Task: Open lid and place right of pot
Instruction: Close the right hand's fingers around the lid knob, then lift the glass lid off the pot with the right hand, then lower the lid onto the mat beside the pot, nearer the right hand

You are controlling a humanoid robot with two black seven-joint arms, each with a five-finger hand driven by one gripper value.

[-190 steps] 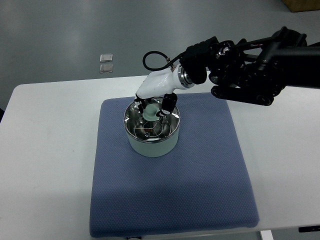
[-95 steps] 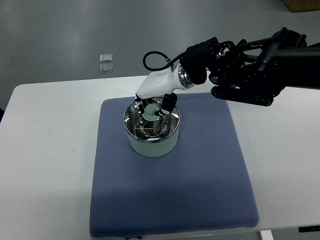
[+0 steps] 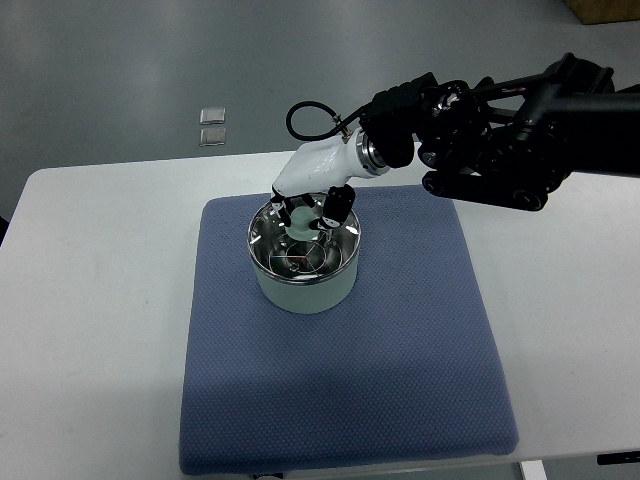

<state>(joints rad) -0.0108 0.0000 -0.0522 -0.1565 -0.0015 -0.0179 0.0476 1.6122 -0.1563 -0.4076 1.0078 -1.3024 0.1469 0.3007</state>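
Observation:
Next, my right gripper lets go of the glass lid on the bare mat [image 3: 418, 262] between the pot and the mat's edge on the arm side.
A pale green pot [image 3: 303, 290] stands on the blue mat [image 3: 340, 390], slightly left of its middle. A shiny glass lid [image 3: 303, 252] with a pale green knob [image 3: 301, 222] sits on the pot. My right hand [image 3: 305, 214], white with black fingertips, reaches in from the right on a black arm. Its fingers are closed around the knob from above. The lid looks barely raised, if at all. No left arm shows in this view.
The mat lies on a white table [image 3: 90, 300]. To the right of the pot is a wide bare stretch of mat [image 3: 420, 290]. Two small clear packets [image 3: 211, 127] lie on the grey floor beyond the table's far edge.
My right hand has shifted very slightly upward at the knob. The pot has not moved.

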